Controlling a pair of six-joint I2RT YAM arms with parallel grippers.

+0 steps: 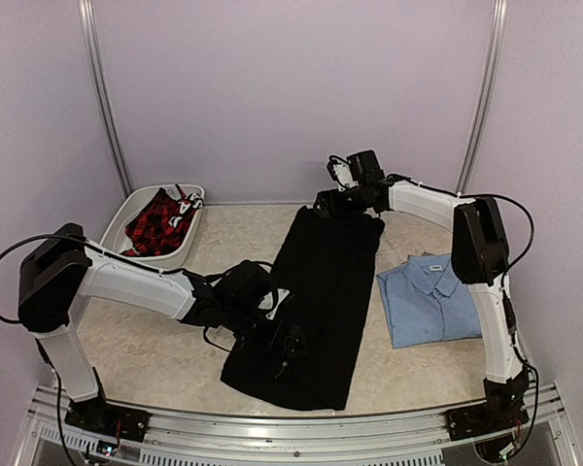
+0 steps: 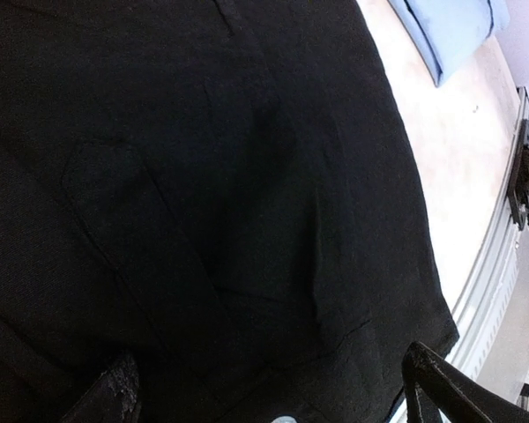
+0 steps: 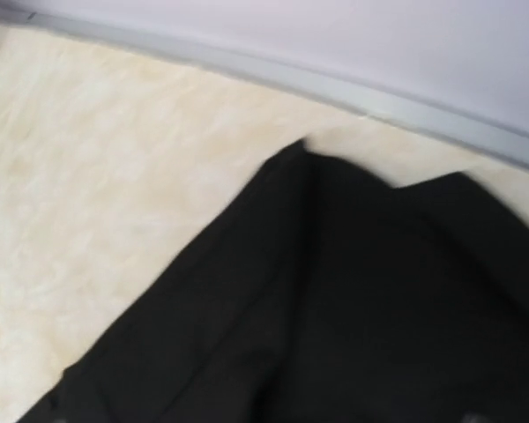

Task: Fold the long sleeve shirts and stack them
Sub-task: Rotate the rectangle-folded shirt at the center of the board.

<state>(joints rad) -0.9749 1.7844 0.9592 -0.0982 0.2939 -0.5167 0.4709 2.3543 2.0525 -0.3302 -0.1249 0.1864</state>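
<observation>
The robot's left gripper needs to close on the near corner (image 1: 229,377) of the black long sleeve shirt, on the shirt's side towards the white bin.
The black long sleeve shirt (image 1: 321,291) lies folded into a long strip running from the back of the table towards the near edge. It fills the left wrist view (image 2: 203,194) and the lower right wrist view (image 3: 335,308). The light blue long sleeve shirt (image 1: 432,296) lies folded to its right, collar up. My left gripper (image 1: 288,351) hovers low over the black shirt's near end, its fingers (image 2: 115,397) spread wide and nothing between them. My right gripper (image 1: 325,204) is at the shirt's far end, open; its fingers do not show in its own view.
A white bin (image 1: 126,216) at the back left holds a red and black plaid garment (image 1: 158,225). The back wall runs close behind the black shirt's far end (image 3: 353,53). A metal rail (image 1: 291,422) lines the near table edge.
</observation>
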